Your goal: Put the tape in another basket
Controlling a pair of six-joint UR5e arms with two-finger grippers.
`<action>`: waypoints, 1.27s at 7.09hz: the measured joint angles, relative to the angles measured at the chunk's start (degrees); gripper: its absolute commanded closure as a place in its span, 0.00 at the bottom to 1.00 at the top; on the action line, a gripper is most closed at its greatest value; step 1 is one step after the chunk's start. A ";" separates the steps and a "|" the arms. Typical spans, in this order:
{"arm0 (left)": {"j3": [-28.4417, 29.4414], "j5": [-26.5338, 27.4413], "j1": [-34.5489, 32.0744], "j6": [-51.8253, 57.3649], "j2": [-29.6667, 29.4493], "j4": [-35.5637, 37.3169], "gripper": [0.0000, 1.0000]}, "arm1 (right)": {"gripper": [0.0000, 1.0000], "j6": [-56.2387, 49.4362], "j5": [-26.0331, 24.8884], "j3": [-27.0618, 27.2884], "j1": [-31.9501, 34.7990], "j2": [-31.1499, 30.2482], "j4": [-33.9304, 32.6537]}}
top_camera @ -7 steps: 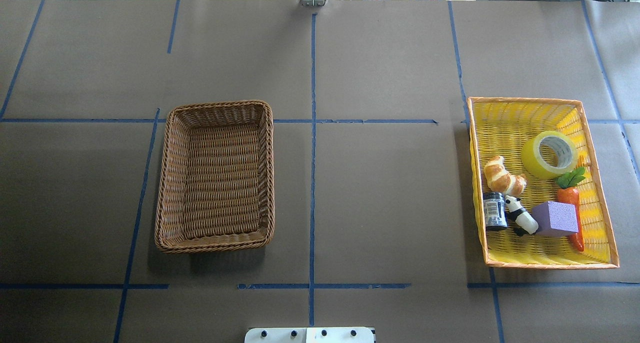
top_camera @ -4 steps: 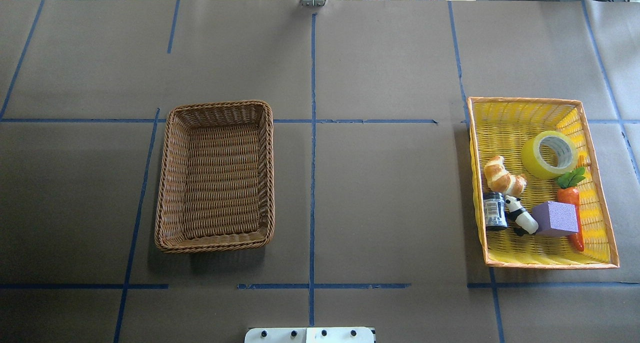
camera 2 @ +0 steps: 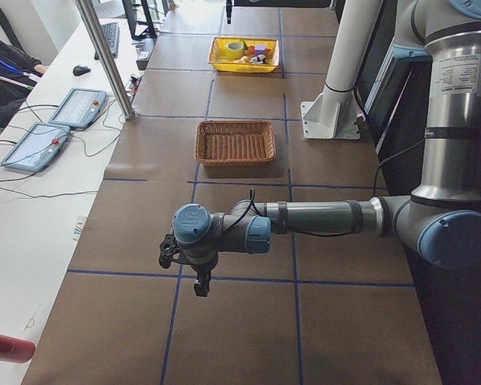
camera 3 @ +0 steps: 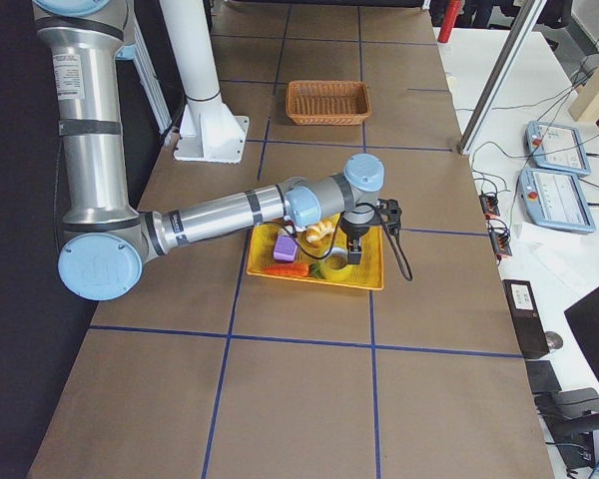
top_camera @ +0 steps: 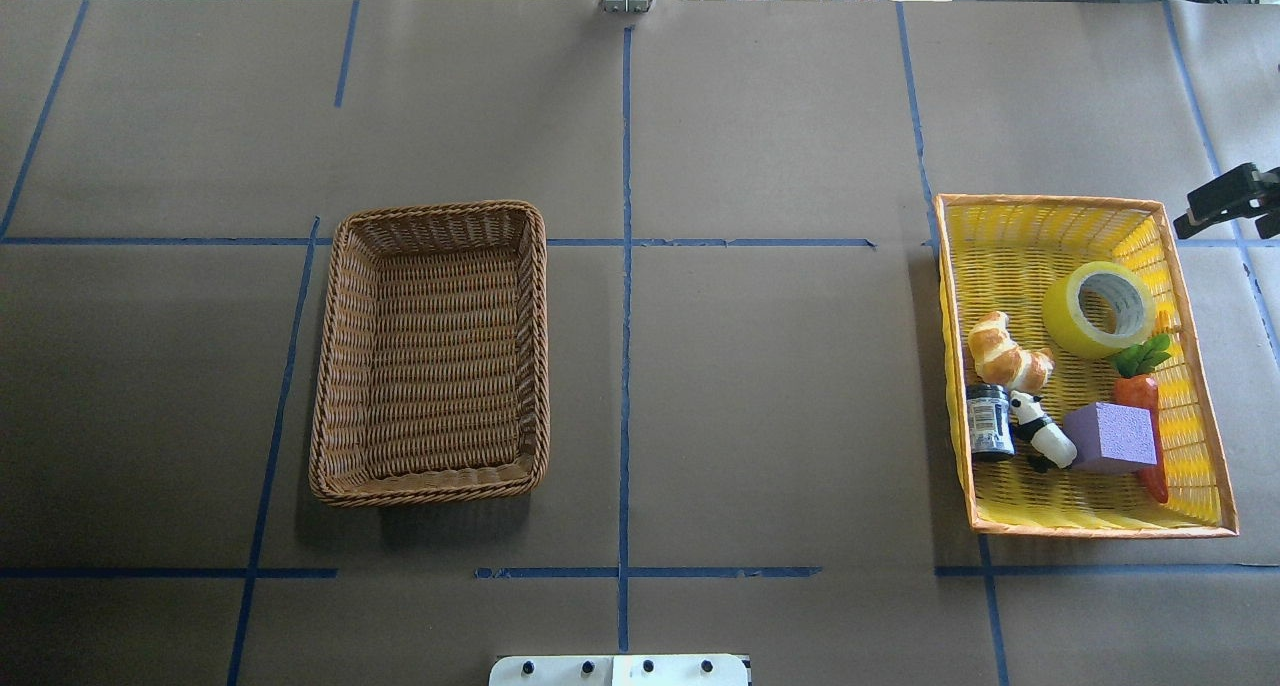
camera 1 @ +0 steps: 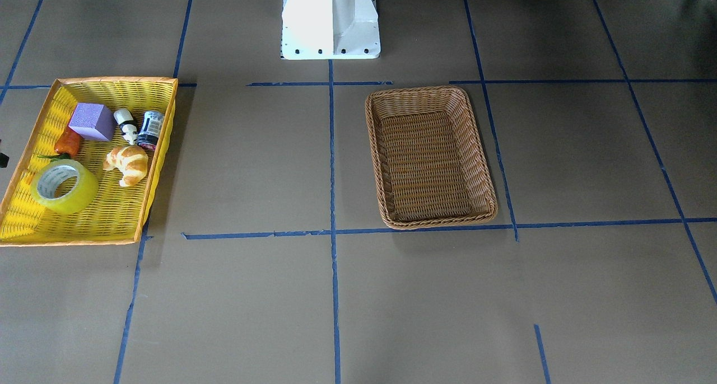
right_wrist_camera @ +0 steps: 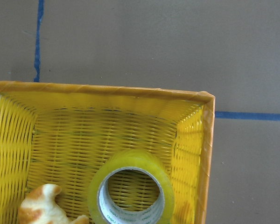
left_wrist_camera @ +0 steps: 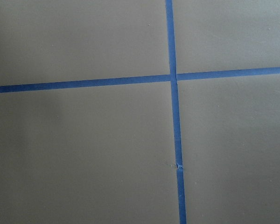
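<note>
The tape's side (camera 1: 37, 182) (right_wrist_camera: 167, 201) that faces away from the croissant is to be gripped by my right gripper, which will close with a finger inside the tape's core.
The tape (top_camera: 1066, 322), a wide translucent yellow roll with a white-grey core, lies in the far right part of the yellow plastic basket (top_camera: 1050, 202). It also shows in the front view (camera 1: 78, 196) and fills the bottom of the right wrist view (right_wrist_camera: 130, 161). The brown wicker basket (top_camera: 430, 211) stands empty left of centre. My right gripper (camera 3: 353, 254) hangs over the yellow basket near the tape; a black part of it shows at the overhead view's right edge (top_camera: 1225, 201). It is open. My left gripper (camera 2: 199, 281) hangs over bare table far from both baskets; its state cannot be told.
The yellow basket also holds a croissant (top_camera: 1005, 351), a small dark jar (top_camera: 989, 423), a panda figure (top_camera: 1040, 434), a purple block (top_camera: 1110, 436) and a toy carrot (top_camera: 1140, 396). Blue tape lines grid the brown table cover. The robot's white base (camera 1: 330, 20) stands at the table's near edge.
A black part of my right arm has come into the overhead view at its right edge, beside the yellow basket's far corner. The tape and both baskets have not moved.
</note>
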 measured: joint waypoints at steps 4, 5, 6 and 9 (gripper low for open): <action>0.17 -0.01 0.05 -0.02 -0.02 0.00 0.00 | 0.01 5.45 -9.76 -1.41 -9.25 -1.19 6.24; 0.14 -0.03 0.06 -0.06 -0.08 0.00 0.00 | 0.01 5.52 -10.12 -2.57 -10.39 -0.85 6.31; 0.03 -0.07 0.06 -0.10 -0.13 0.00 0.00 | 0.01 5.43 -10.22 -3.81 -11.17 -0.55 6.34; -0.12 -0.10 0.03 -0.23 -0.12 0.00 0.00 | 0.01 5.04 -10.12 -7.54 -11.68 1.20 6.33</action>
